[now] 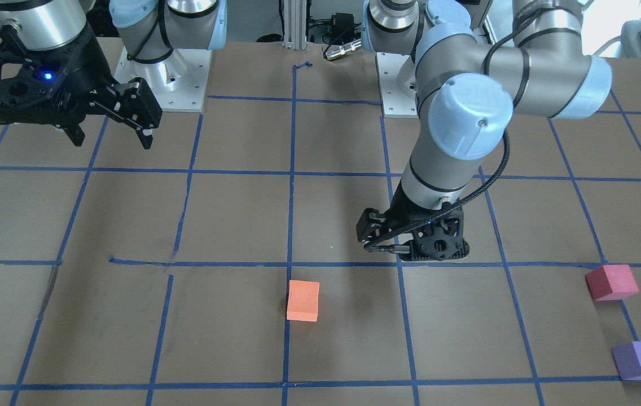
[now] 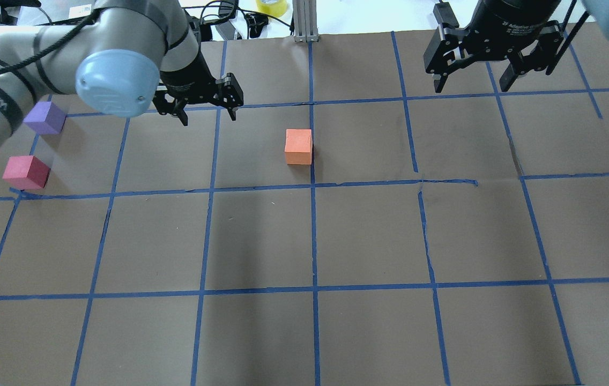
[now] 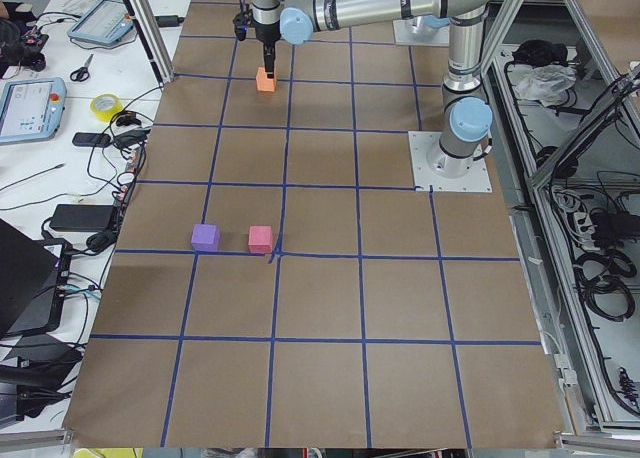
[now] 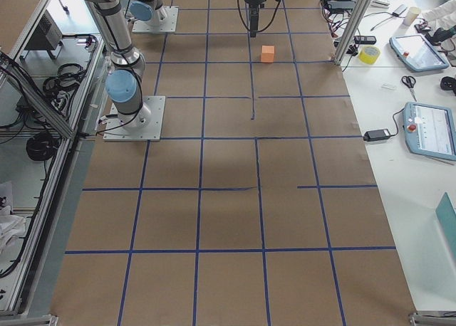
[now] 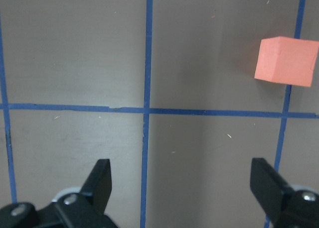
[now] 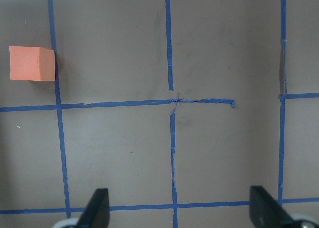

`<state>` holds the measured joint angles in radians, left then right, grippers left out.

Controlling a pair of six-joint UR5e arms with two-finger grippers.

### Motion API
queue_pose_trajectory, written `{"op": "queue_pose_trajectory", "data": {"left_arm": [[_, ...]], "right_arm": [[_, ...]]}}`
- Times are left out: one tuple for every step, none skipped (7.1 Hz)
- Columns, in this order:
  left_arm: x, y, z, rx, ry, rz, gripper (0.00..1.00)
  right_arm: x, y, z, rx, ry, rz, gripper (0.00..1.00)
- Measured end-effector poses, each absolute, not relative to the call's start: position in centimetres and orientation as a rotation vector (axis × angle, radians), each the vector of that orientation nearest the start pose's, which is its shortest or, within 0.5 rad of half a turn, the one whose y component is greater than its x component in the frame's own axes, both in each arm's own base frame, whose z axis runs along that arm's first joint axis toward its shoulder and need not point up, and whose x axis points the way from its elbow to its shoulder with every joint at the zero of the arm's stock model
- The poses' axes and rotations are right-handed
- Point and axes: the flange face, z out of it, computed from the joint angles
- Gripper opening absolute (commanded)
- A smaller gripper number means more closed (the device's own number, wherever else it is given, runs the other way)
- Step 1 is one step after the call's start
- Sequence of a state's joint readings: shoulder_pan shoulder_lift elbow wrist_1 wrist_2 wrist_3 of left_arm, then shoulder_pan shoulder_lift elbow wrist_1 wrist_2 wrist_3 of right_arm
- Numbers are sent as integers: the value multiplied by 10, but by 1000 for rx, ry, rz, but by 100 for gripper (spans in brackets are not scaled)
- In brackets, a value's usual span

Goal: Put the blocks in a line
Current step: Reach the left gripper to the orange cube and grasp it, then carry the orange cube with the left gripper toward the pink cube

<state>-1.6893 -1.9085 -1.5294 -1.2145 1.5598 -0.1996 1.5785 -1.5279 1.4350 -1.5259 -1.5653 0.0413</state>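
Note:
The orange block near the middle of the table is next; my left gripper will go to it and close on the orange block's opposite sides [image 1: 303, 301] [image 5: 286, 61].
The orange block [image 2: 298, 146] sits near the table's middle on a blue tape line; it also shows in the left wrist view [image 5: 286, 61] and the right wrist view [image 6: 32, 63]. The reddish-pink block [image 2: 26, 172] and the purple block [image 2: 45, 118] sit close together at the far left. My left gripper [image 2: 208, 115] is open and empty, hovering left of the orange block and apart from it. My right gripper [image 2: 470, 86] is open and empty, raised over the far right of the table.
The table is brown paper [image 2: 369, 236] with a blue tape grid. My left arm's elbow [image 2: 117, 80] is high up, well away from the purple and pink blocks. An aluminium post [image 2: 304, 21] and cables stand at the far edge. The arm bases [image 1: 162, 73] are on my side.

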Motion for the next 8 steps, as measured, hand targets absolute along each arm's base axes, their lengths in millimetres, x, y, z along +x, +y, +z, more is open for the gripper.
{"op": "queue_pose_trajectory", "data": {"left_arm": [[-234, -613, 330, -143, 3163, -119, 100], [-262, -621, 306, -165, 3171, -150, 100], [-287, -626, 281, -197, 3182, -197, 100], [-311, -626, 259, -208, 3192, -219, 100], [-326, -625, 241, -225, 3194, -212, 100], [-334, -624, 228, -251, 3192, -196, 100], [-337, -624, 215, -252, 3187, -178, 100], [-338, -625, 205, -236, 3182, -165, 100]], "right_arm": [[138, -512, 528, 51, 3134, -75, 100], [138, -512, 528, 51, 3135, -75, 100], [138, -512, 528, 50, 3136, -74, 100], [138, -512, 527, 49, 3136, -72, 100], [138, -512, 527, 49, 3136, -71, 100], [138, -512, 527, 49, 3136, -70, 100], [138, -512, 527, 49, 3136, -68, 100], [138, -512, 526, 48, 3136, -67, 100]]}}
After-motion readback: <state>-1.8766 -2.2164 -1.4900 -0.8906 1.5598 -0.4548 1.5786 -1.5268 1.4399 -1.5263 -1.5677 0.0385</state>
